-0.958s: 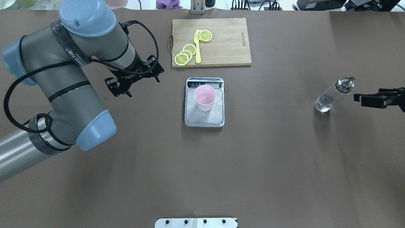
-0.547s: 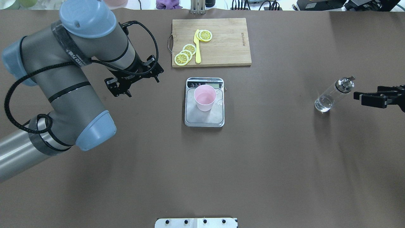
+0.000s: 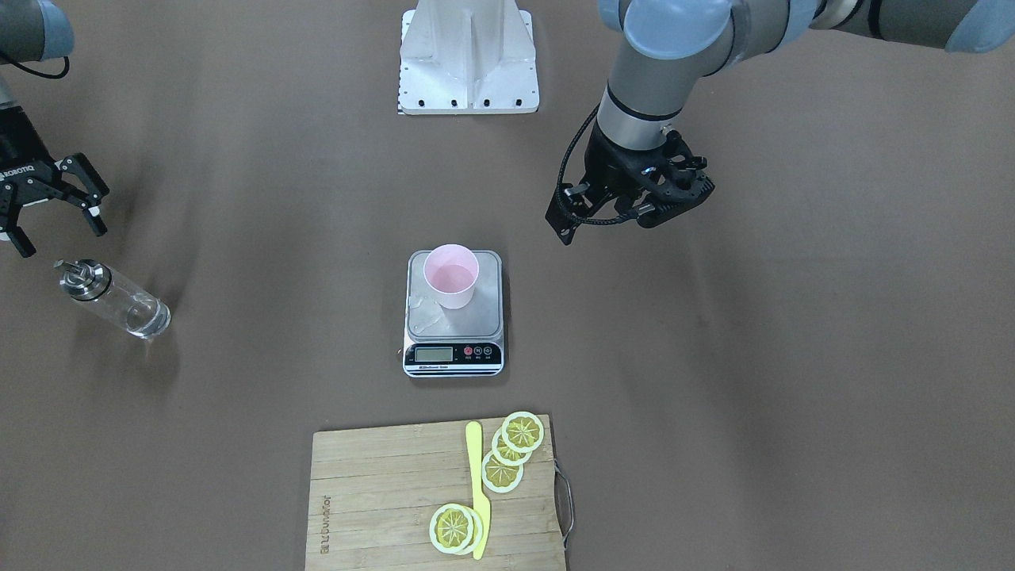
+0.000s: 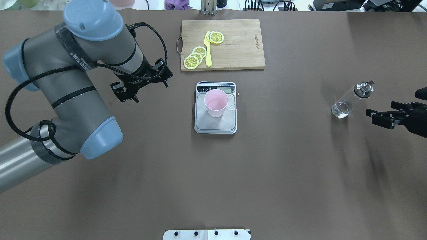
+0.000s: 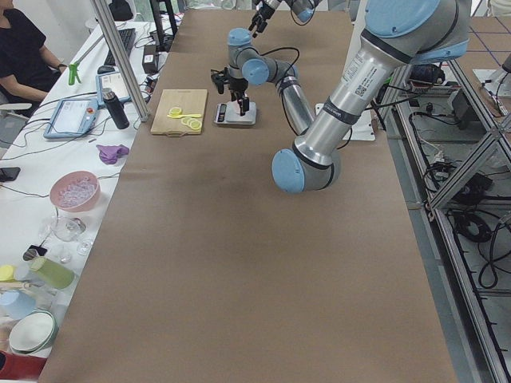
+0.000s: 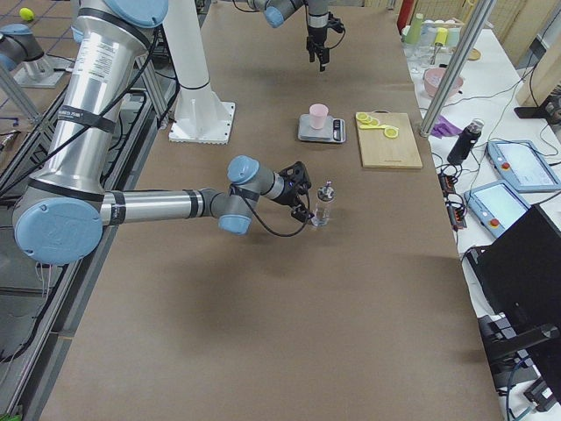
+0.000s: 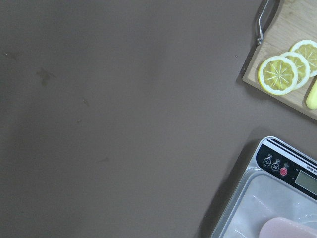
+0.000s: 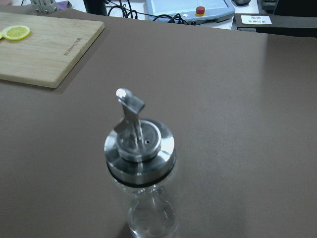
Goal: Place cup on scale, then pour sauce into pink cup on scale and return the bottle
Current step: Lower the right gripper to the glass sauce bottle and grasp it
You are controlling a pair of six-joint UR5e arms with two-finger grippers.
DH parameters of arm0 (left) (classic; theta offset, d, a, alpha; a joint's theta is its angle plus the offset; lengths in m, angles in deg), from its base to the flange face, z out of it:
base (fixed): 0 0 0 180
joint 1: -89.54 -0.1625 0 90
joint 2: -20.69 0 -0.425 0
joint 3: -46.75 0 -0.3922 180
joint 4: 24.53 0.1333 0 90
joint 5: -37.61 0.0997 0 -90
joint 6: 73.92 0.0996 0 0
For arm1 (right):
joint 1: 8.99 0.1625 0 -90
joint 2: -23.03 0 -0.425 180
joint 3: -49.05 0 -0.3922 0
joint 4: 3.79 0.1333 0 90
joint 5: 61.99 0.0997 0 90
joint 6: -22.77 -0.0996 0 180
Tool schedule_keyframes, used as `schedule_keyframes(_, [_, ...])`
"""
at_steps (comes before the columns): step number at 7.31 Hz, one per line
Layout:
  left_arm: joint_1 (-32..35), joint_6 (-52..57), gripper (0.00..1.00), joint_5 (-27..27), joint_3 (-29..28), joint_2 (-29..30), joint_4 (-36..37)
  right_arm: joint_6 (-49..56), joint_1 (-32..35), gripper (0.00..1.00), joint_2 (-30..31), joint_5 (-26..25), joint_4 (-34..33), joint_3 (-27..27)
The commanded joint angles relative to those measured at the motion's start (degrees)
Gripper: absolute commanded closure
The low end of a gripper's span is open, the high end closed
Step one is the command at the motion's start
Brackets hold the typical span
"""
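My right gripper is to move to the glass bottle next and close around the bottle's clear body (image 3: 118,296) (image 8: 149,202), just under the bottle's cap.
The pink cup (image 4: 216,102) stands upright on the scale (image 4: 215,126) at the table's middle; both also show in the front view, the cup (image 3: 451,275) on the scale (image 3: 456,323). A clear wet patch lies on the platform beside the cup. The glass bottle (image 4: 348,100) with a metal spout stands upright on the table at the right, with a little clear sauce at its bottom. My right gripper (image 4: 372,116) is open and empty, just right of the bottle and apart from it. The right wrist view looks down on the bottle's cap (image 8: 139,144). My left gripper (image 4: 129,97) hangs open and empty left of the scale.
A wooden cutting board (image 4: 240,50) with lemon slices and a yellow knife (image 4: 208,50) lies behind the scale. The robot's white base plate (image 4: 206,234) is at the near edge. Cables and devices line the far table edge.
My right gripper has drawn back toward the robot's side and a little left, and stays clear of the bottle. The left arm, cup and bottle have not moved.
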Motion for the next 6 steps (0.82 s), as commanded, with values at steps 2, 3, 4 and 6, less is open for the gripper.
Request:
schedule_keyframes(2, [0.0, 0.0, 0.01, 0.0, 0.0, 0.1, 0.0, -2.6, -13.1, 0.01, -0.5, -19.3, 1.7, -2.3])
schedule_keyframes(3, [0.0, 0.0, 0.01, -0.1, 0.0, 0.0, 0.0, -2.6, -14.6, 0.01, -1.9, -21.1, 2.0, -3.4])
schedule_keyframes(4, [0.0, 0.0, 0.01, 0.0, -0.1, 0.0, 0.0, -2.6, -14.6, 0.04, -3.8, -21.8, 5.4, -6.3])
schedule_keyframes(6, [0.0, 0.0, 0.01, 0.0, -0.2, 0.0, 0.0, 0.3, -13.9, 0.07, -6.8, -21.7, 13.5, -12.1])
